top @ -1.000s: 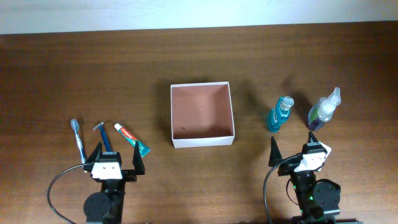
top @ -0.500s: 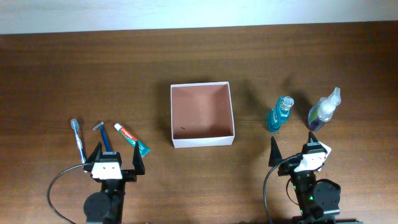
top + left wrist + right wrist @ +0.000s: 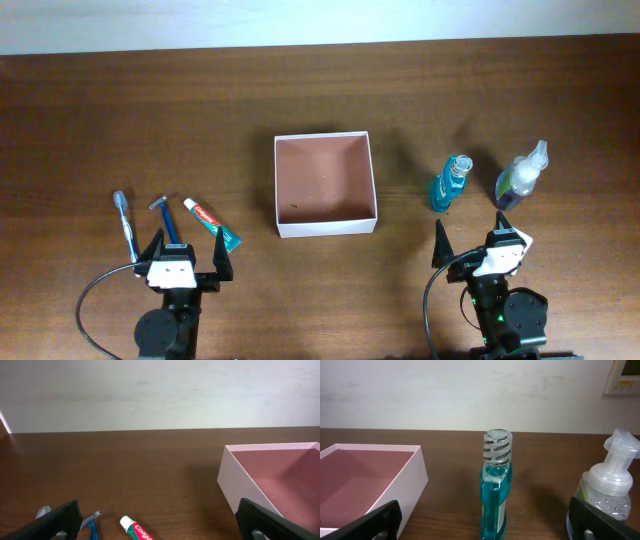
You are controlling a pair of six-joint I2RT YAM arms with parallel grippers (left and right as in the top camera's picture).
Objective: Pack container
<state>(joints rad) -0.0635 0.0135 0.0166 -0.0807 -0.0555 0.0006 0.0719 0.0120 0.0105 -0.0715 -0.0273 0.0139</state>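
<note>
The blue mouthwash bottle is next for my right gripper, which should go to it and close on the bottle's upper body [image 3: 455, 177] [image 3: 495, 480], just below its silver cap.
The container [image 3: 277, 185], a square shallow white-walled box with a reddish-brown floor, sits mid-table and is empty; it also shows in the left wrist view [image 3: 235, 477] and the right wrist view [image 3: 415, 475]. A toothbrush [image 3: 124, 220], a blue razor [image 3: 166, 218] and a toothpaste tube [image 3: 212, 223] lie left of it. A blue mouthwash bottle [image 3: 451, 183] and a purple pump bottle [image 3: 522, 176] stand right of it. My left gripper [image 3: 186, 258] is open and empty, just in front of the razor and the toothpaste [image 3: 137, 531]. My right gripper [image 3: 470, 240] is open and empty, just in front of the mouthwash bottle [image 3: 495, 495].
The wooden table [image 3: 320, 100] runs to a white wall at the back. The pump bottle [image 3: 605, 495] stands at the right edge of the right wrist view, near that gripper's right finger.
</note>
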